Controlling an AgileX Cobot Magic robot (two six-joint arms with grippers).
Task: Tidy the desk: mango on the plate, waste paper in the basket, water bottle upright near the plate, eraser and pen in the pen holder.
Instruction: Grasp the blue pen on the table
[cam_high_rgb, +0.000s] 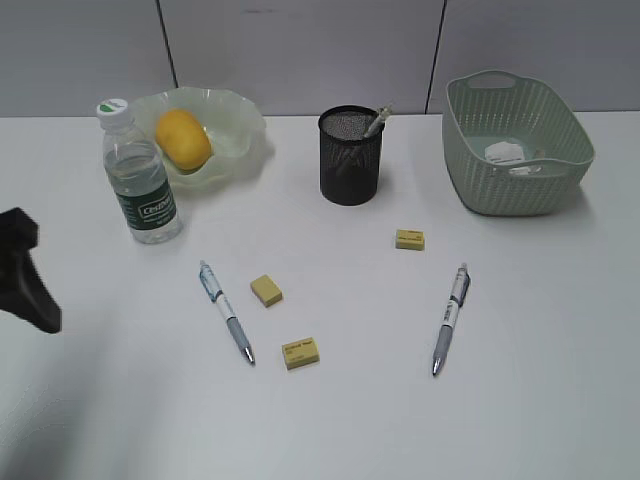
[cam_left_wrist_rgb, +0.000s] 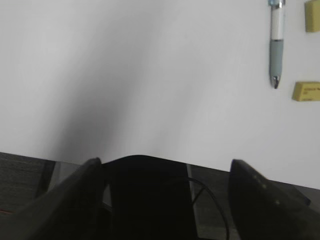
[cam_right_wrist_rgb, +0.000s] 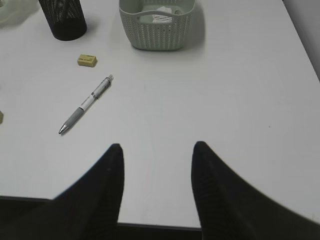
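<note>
The pen nearest the water bottle is next for my left gripper, which should move over to it and grab it by the pen's blue clip (cam_high_rgb: 213, 291) (cam_left_wrist_rgb: 276, 3).
The mango (cam_high_rgb: 183, 140) lies in the ruffled green plate (cam_high_rgb: 240, 120), and the water bottle (cam_high_rgb: 140, 175) stands upright beside it. A crumpled waste paper (cam_high_rgb: 505, 152) sits inside the basket (cam_high_rgb: 560, 130). The black mesh pen holder (cam_high_rgb: 350, 160) holds one pen (cam_high_rgb: 378, 120). Two more pens (cam_high_rgb: 226, 312) (cam_high_rgb: 450, 318) and three yellow erasers (cam_high_rgb: 266, 290) (cam_high_rgb: 301, 353) (cam_high_rgb: 409, 239) lie on the desk (cam_high_rgb: 560, 380). My left gripper (cam_high_rgb: 30, 285) hangs open and empty at the left edge, over the desk's near edge. My right gripper (cam_right_wrist_rgb: 156, 150) is open and empty above the desk's front edge.
In the right wrist view a pen (cam_right_wrist_rgb: 86, 104) and an eraser (cam_right_wrist_rgb: 87, 60) lie left of the gripper, with the pen holder (cam_right_wrist_rgb: 62, 17) and basket (cam_right_wrist_rgb: 156, 30) beyond. The left wrist view shows a pen (cam_left_wrist_rgb: 276, 42) and an eraser (cam_left_wrist_rgb: 306, 91) at far right.
</note>
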